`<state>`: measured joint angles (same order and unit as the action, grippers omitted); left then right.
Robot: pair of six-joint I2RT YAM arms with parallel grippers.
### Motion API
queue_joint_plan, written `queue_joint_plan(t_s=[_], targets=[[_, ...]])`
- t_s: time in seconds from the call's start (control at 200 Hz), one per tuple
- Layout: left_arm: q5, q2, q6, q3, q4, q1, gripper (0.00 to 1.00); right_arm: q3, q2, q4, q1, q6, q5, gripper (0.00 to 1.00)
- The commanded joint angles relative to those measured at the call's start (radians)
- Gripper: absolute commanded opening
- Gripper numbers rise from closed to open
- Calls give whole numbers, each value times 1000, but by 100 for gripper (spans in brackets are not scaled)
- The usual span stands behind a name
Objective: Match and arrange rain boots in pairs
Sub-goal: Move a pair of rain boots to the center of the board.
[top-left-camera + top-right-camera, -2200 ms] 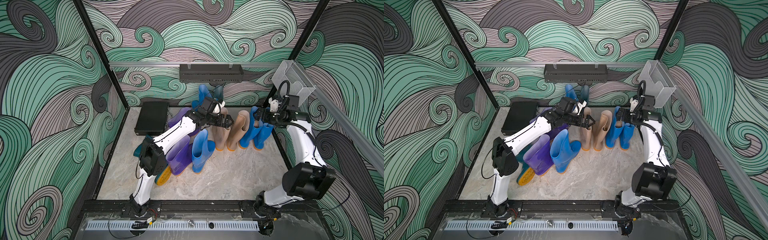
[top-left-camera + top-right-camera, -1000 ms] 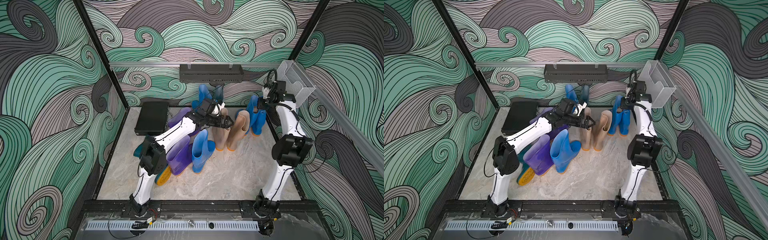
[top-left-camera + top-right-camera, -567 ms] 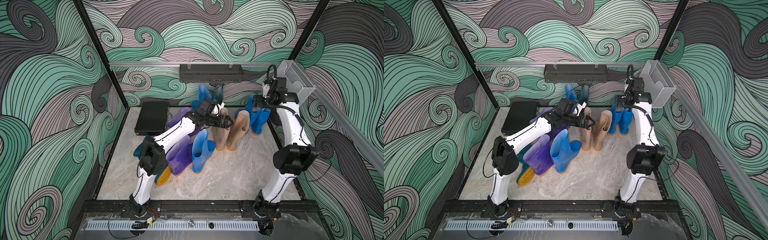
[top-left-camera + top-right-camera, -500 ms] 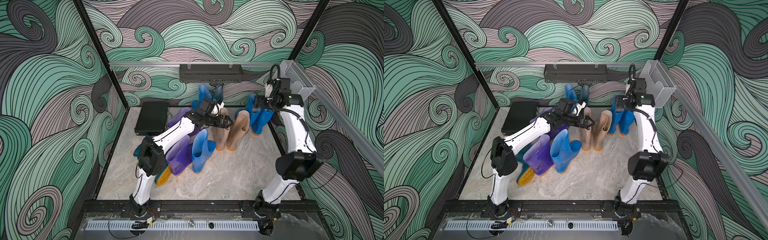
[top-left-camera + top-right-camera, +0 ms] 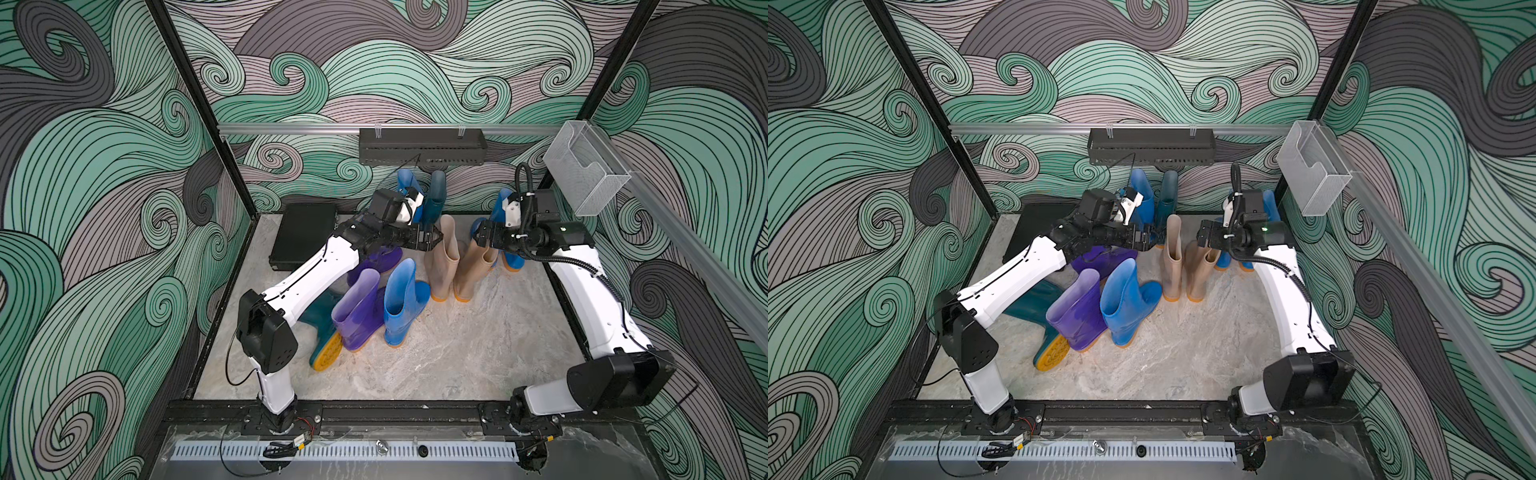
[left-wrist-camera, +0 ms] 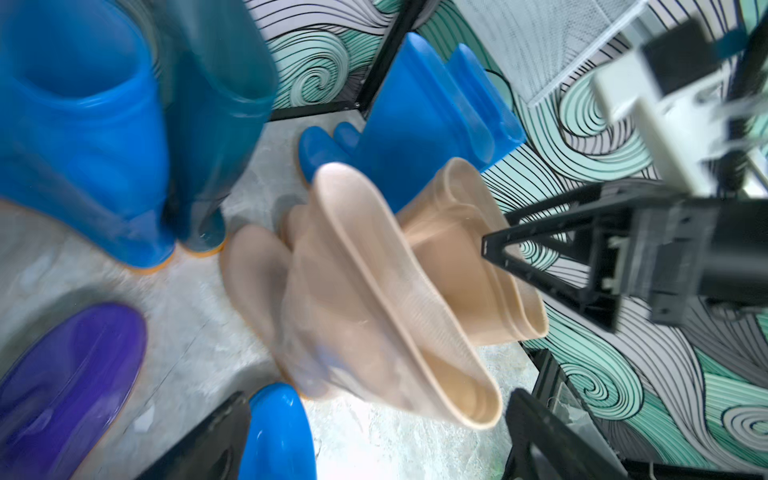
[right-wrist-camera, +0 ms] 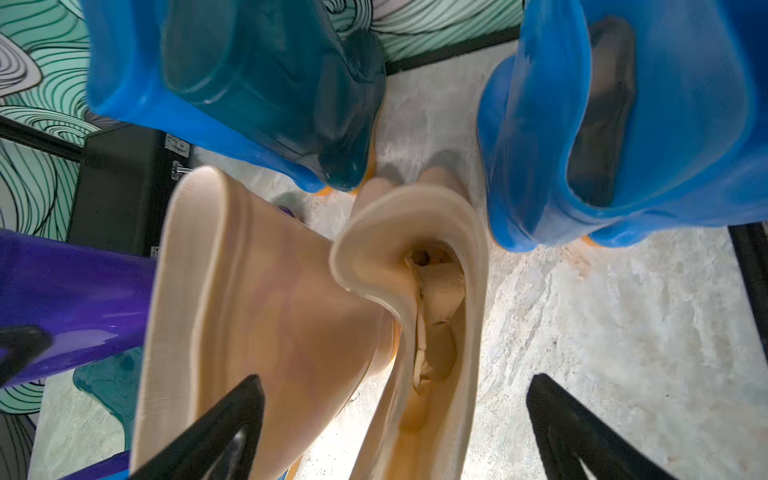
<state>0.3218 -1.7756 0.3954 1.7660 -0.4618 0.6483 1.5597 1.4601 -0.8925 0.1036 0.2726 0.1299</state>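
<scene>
The top rim of the teal boot (image 5: 436, 182) (image 6: 248, 102) at the back wall, beside the blue boot, is the next place my left gripper will go to and close on.
Two beige rain boots (image 5: 446, 266) (image 5: 471, 270) stand side by side mid-table. My left gripper (image 5: 432, 240) (image 6: 374, 449) is open at the top rim of the left one (image 6: 374, 299). My right gripper (image 5: 478, 239) (image 7: 395, 436) is open, its fingers (image 7: 216, 428) astride the creased top of the right beige boot (image 7: 432, 291). A bright blue pair (image 5: 505, 203) (image 5: 1268, 203) stands in the back right corner, behind the right arm. A blue boot (image 5: 409, 187) and a teal boot (image 5: 436, 195) stand at the back wall.
Front left stand a purple boot (image 5: 357, 307) and a blue boot (image 5: 401, 299). A teal boot (image 5: 324, 340) and a purple boot (image 5: 378, 259) lie partly under the left arm. A flat black case (image 5: 305, 235) lies back left. A black shelf (image 5: 422, 145) hangs on the wall.
My right gripper opened off the blue pair in the back right corner and swung forward and left to the right beige boot's top. The left gripper moved left and up a little.
</scene>
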Motion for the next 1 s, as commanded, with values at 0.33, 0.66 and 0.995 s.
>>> queue_joint_plan(t_s=[0.33, 0.66, 0.995], targets=[[82, -194, 50, 123, -80, -38, 84, -20, 33, 155, 47, 107, 91, 99], [129, -312, 45, 241, -91, 33, 86, 41, 99, 142, 93, 85, 94, 99], [141, -347, 42, 266, -96, 39, 91, 99, 124, 86, 112, 67, 39, 99]])
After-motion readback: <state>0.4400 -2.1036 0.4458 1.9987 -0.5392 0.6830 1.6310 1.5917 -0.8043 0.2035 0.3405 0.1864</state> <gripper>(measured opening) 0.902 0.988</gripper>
